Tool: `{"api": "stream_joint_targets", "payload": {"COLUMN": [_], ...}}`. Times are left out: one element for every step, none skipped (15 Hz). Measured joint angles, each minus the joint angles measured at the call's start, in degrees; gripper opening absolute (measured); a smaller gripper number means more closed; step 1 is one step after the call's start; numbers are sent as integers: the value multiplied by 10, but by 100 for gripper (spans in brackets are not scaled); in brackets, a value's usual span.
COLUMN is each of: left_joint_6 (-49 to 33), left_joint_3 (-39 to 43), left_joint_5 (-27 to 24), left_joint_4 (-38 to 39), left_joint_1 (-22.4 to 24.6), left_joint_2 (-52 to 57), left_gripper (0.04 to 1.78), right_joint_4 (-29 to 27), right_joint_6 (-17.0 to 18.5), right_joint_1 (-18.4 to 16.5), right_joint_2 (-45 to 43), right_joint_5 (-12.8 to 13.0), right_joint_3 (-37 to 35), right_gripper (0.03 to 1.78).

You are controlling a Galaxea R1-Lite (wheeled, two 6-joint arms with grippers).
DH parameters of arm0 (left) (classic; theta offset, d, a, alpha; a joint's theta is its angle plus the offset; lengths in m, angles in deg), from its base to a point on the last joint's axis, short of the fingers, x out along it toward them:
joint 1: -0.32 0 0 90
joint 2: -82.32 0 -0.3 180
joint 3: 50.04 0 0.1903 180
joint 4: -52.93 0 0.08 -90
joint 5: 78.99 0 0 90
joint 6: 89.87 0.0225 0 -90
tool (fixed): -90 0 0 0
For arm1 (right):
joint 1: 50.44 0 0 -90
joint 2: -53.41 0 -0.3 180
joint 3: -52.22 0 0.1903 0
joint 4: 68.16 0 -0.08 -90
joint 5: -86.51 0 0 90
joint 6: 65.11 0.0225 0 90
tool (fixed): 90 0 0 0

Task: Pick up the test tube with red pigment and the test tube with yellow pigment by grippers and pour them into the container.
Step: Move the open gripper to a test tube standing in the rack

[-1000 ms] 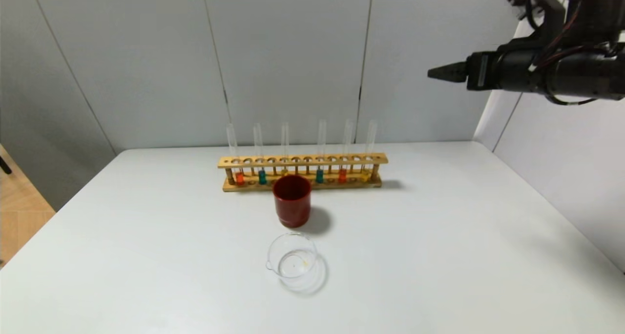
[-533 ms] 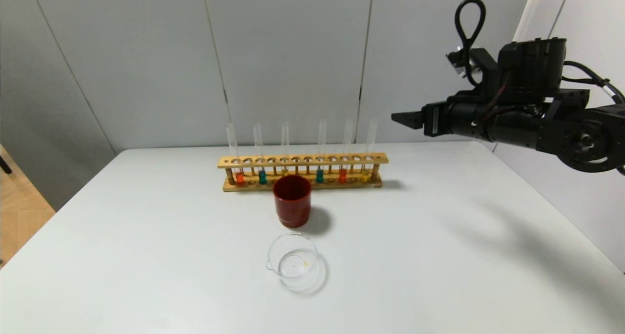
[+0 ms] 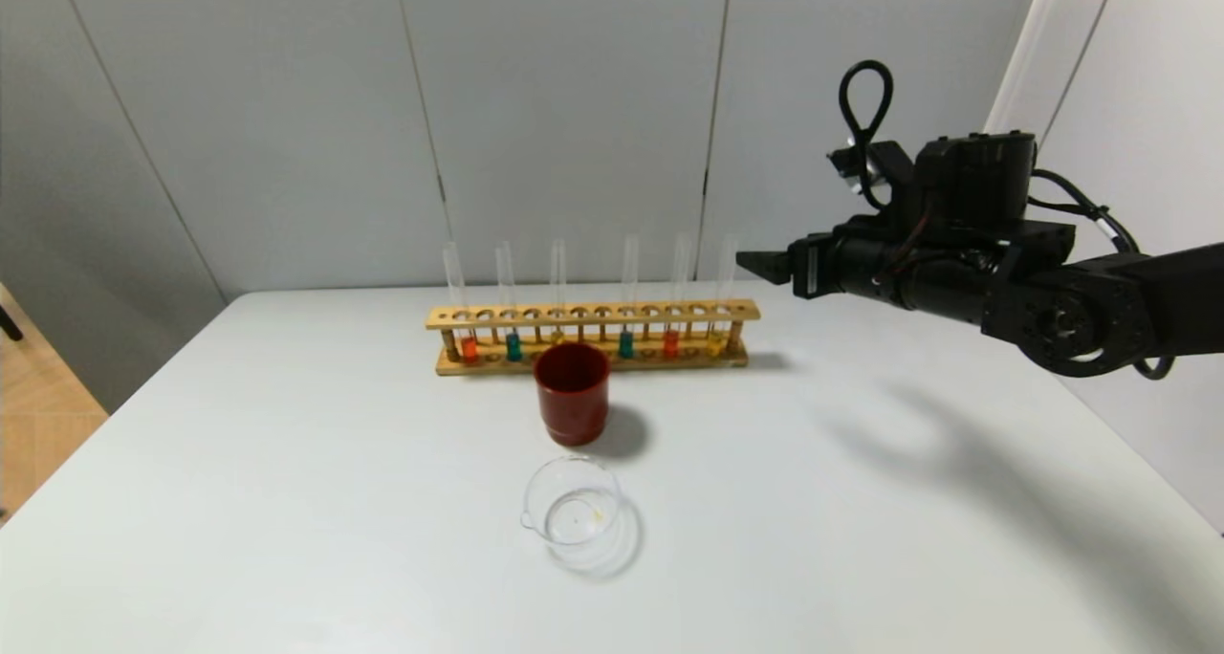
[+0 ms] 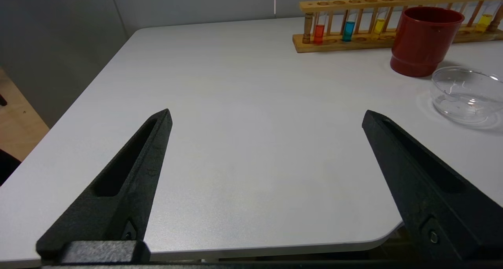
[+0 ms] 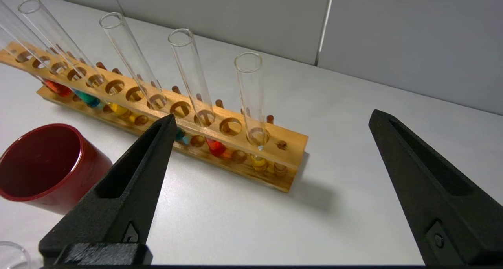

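The clear upper part (image 3: 726, 275) (image 5: 252, 98) of the test tube with yellow pigment at the rack's end is next for my right gripper, which should go there and close.
The test tube with red pigment (image 3: 670, 342) stands second from the right in the wooden rack (image 3: 593, 316). The test tube with yellow pigment (image 3: 719, 337) stands at the rack's right end. Both show in the right wrist view, red (image 5: 215, 146) and yellow (image 5: 251, 100). The clear glass container (image 3: 574, 512) sits near the table's front, in front of the red cup. My right gripper (image 3: 765, 265) hovers open and empty, just right of the yellow tube, at tube-top height; its jaws are wide apart (image 5: 272, 115). My left gripper (image 4: 267, 111) is open and empty over the table's front left corner, outside the head view.
An opaque dark red cup (image 3: 572, 391) stands between rack and container. The rack also holds an orange tube (image 3: 469, 348), two teal tubes (image 3: 513, 346) and another yellow tube (image 4: 379, 25). A grey wall runs behind the table.
My right arm has come down and moved left, from high at the right towards the rack's right end. The tubes, cup and container have not moved.
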Motion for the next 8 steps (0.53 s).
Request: {"api": "stream_joint_targets", "payload": {"left_joint_6": [0, 0, 0, 0, 0, 0, 0, 0], "left_joint_3": [0, 0, 0, 0, 0, 0, 0, 0], "left_joint_5": [0, 0, 0, 0, 0, 0, 0, 0], "left_joint_4": [0, 0, 0, 0, 0, 0, 0, 0], "left_joint_1": [0, 0, 0, 0, 0, 0, 0, 0], "left_joint_2": [0, 0, 0, 0, 0, 0, 0, 0], "left_gripper": [171, 171, 171, 171, 171, 171, 171, 171], "right_joint_4": [8, 15, 21, 27, 31, 33, 33, 34], "right_joint_6": [-1, -1, -1, -2, -2, -2, -1, -1], "right_joint_1": [1, 2, 2, 3, 5, 7, 8, 9], "right_joint_2": [10, 20, 29, 39, 48, 56, 62, 68], "right_joint_5": [0, -2, -2, -1, -1, -2, -2, -3], "right_joint_3": [0, 1, 3, 5, 9, 14, 18, 22], "right_gripper": [171, 171, 171, 171, 171, 171, 171, 171]}}
